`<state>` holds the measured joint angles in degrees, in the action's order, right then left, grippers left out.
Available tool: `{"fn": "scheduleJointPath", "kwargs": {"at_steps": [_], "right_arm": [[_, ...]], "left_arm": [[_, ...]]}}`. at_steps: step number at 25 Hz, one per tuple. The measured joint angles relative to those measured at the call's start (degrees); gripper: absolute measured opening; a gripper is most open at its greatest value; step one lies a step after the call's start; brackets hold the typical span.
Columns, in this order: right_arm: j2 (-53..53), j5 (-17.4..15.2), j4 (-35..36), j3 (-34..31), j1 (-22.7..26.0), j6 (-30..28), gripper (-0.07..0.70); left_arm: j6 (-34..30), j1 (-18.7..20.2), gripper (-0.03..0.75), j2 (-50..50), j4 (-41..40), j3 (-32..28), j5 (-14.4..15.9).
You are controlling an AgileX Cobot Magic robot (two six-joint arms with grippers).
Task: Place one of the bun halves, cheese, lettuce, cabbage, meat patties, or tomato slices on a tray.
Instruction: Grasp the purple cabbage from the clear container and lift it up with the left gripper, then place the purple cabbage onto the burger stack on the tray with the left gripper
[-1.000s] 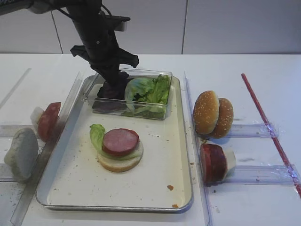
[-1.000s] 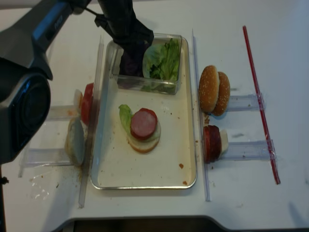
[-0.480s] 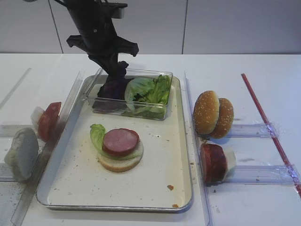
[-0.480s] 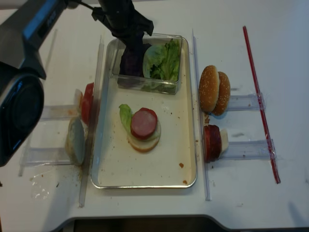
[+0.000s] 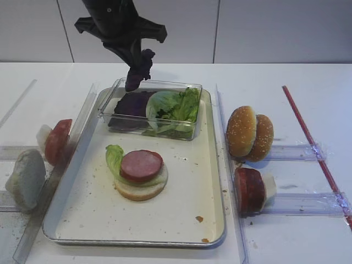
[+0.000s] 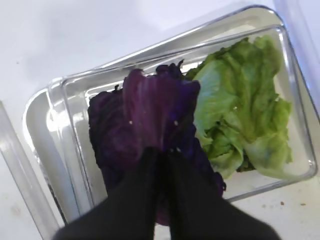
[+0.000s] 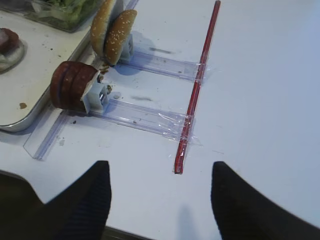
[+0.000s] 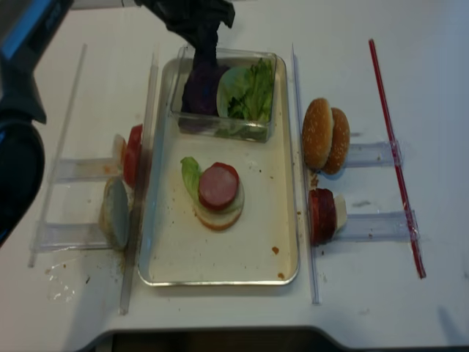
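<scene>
Next, I set the cabbage leaf down with my left gripper on the meat patty atop the bun half [image 8: 213, 186]. The cabbage leaf now hangs above the plastic box.
My left gripper [image 5: 135, 59] is shut on a dark purple cabbage leaf [image 5: 138, 71], which hangs above the left end of a clear plastic box [image 5: 193, 88]. In the left wrist view the closed fingers [image 6: 150, 170] pinch that cabbage [image 6: 157, 105] over the box, beside the lettuce [image 6: 240, 115]. More cabbage [image 5: 129, 104] and lettuce [image 5: 176, 107] lie in the box, at the far end of the tray [image 5: 219, 220]. On the tray sits a bun half [image 5: 140, 190] with a lettuce leaf and a meat patty [image 5: 141, 165]. My right gripper [image 7: 161, 172] is open over bare table.
Two sesame bun halves [image 5: 248, 133] and meat patties [image 5: 250, 190] stand in clear holders right of the tray. Tomato slices [image 5: 56, 141] and a pale bun half [image 5: 25, 179] stand on the left. A red strip [image 5: 313, 148] lies at the far right.
My left gripper has risen out of the clear box, lifting the purple cabbage leaf with it. Nothing else has moved.
</scene>
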<state>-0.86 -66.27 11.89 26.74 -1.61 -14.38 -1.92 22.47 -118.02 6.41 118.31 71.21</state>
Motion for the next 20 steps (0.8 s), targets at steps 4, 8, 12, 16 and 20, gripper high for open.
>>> {"fn": "scheduleJointPath", "kwargs": {"at_steps": [4, 8, 12, 16, 20], "right_arm": [[0.00, 0.00, 0.00, 0.00, 0.00, 0.00, 0.455], [0.00, 0.00, 0.00, 0.00, 0.00, 0.00, 0.455], [0.00, 0.00, 0.00, 0.00, 0.00, 0.20, 0.455], [0.00, 0.00, 0.00, 0.00, 0.00, 0.24, 0.455], [0.00, 0.00, 0.00, 0.00, 0.00, 0.24, 0.455]], "left_arm": [[1.23, 2.16, 0.016, 2.40, -0.75, -0.51, 0.13], [1.92, 2.85, 0.016, 6.40, -0.84, -5.28, 0.24], [2.64, 2.98, 0.016, 11.20, -0.98, -12.14, 0.24], [2.75, 3.30, 0.016, 16.35, -0.80, -18.32, 0.32], [2.78, 3.30, 0.016, 20.78, 0.38, -23.82, 0.32]]}}
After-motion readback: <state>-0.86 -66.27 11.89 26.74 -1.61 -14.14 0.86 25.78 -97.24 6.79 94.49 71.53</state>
